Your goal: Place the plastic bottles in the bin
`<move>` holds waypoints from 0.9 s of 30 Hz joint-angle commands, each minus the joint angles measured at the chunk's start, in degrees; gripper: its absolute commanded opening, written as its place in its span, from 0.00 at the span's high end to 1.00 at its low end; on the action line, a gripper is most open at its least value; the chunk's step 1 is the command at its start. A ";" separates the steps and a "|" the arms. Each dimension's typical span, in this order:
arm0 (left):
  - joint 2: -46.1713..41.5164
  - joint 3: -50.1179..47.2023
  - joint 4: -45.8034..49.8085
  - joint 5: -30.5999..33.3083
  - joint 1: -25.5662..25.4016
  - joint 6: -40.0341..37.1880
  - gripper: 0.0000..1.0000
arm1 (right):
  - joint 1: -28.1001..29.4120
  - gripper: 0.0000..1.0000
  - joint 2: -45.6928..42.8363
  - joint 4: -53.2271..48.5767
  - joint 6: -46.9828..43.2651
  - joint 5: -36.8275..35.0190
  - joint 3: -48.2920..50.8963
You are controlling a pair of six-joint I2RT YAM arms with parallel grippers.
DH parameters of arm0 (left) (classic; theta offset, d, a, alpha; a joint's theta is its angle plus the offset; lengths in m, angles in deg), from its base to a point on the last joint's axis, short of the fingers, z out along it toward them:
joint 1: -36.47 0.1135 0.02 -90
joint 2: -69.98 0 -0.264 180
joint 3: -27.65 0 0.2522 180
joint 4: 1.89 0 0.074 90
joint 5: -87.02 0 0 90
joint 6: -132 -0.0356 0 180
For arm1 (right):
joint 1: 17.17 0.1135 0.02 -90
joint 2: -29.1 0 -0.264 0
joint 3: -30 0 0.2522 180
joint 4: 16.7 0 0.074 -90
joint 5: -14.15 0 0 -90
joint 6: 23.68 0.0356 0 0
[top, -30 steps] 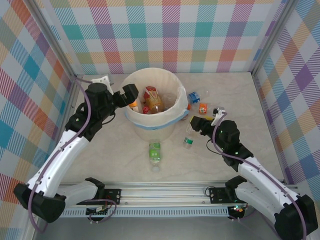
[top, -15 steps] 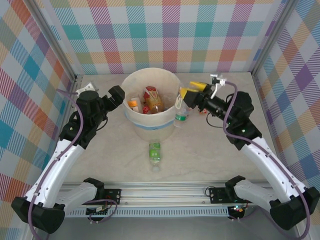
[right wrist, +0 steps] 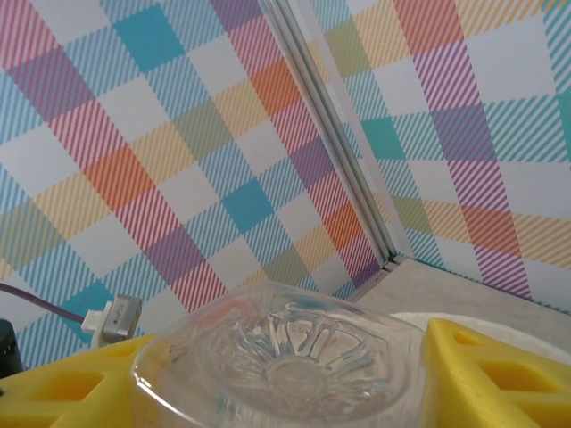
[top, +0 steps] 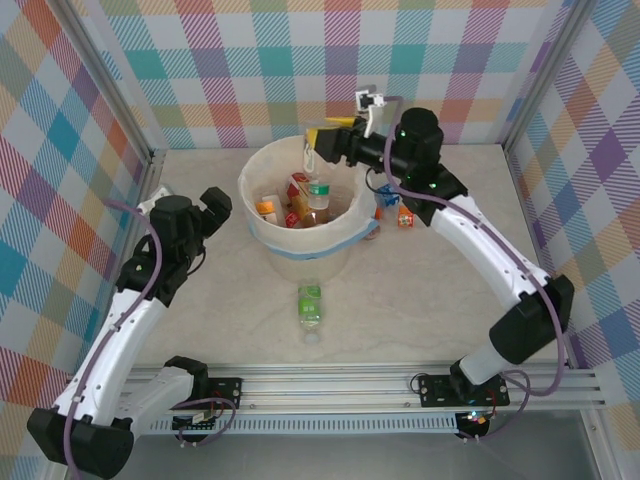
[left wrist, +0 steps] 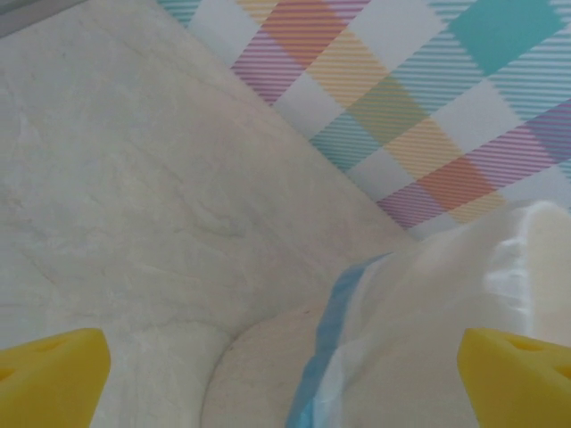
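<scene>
Next, my right gripper releases the clear plastic bottle inside the bin [top: 284,205], between the red packaging and the bottle with the orange label.
The bin [top: 262,165], a cream-white bucket with a liner and a light-blue band, stands at the back middle. My right gripper [top: 318,147] hangs over its opening, shut on a clear plastic bottle [top: 317,186] with a green label, cap pointing down. In the right wrist view the bottle's clear base [right wrist: 285,357] sits between the yellow fingers [right wrist: 486,374]. Orange-labelled bottles [top: 301,192] lie inside the bin. A green-labelled bottle [top: 310,304] lies on the table in front of it. My left gripper [top: 220,199] is open and empty, just left of the bin [left wrist: 446,312].
A blue-labelled bottle [top: 388,193] and an orange-labelled one [top: 405,215] lie behind the bin on its right. Checked walls close in the table on three sides. The metal rail [top: 330,385] with both arm bases runs along the near edge.
My right arm has lifted the green-labelled bottle from the table right of the bin up over the bin's opening. My left gripper has drawn back leftward from the bin's rim.
</scene>
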 commanded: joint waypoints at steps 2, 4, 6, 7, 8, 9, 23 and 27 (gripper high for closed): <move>4.03 -2.33 -1.28 -2.57 1.14 1.61 0.00 | 1.49 0.55 5.85 -4.64 2.19 -3.24 -7.17; 6.39 -2.50 -2.59 -6.54 1.14 2.30 0.00 | 2.68 0.55 8.44 -5.81 2.01 -4.89 -8.99; 8.01 -2.60 -3.89 -9.37 1.14 3.39 0.00 | 3.62 0.54 10.65 -6.48 1.65 -7.08 -10.45; 8.58 -2.88 -4.78 -10.63 1.06 3.87 0.00 | 3.92 0.54 11.95 -7.02 2.15 -7.86 -11.49; 9.01 -3.03 -5.59 -11.72 1.06 4.31 0.00 | 4.13 0.53 13.26 -7.58 2.82 -8.46 -12.48; 9.58 -3.22 -6.41 -12.83 0.97 4.82 0.00 | 4.28 0.53 14.74 -8.25 3.82 -9.10 -13.62; 11.49 -2.48 -7.45 -13.04 -0.44 6.28 0.00 | 5.84 0.35 21.21 -11.62 6.05 -10.92 -17.65; 9.62 -2.76 -5.23 -11.92 -0.44 5.11 0.00 | 5.84 0.22 18.03 -11.35 3.68 -9.83 -14.78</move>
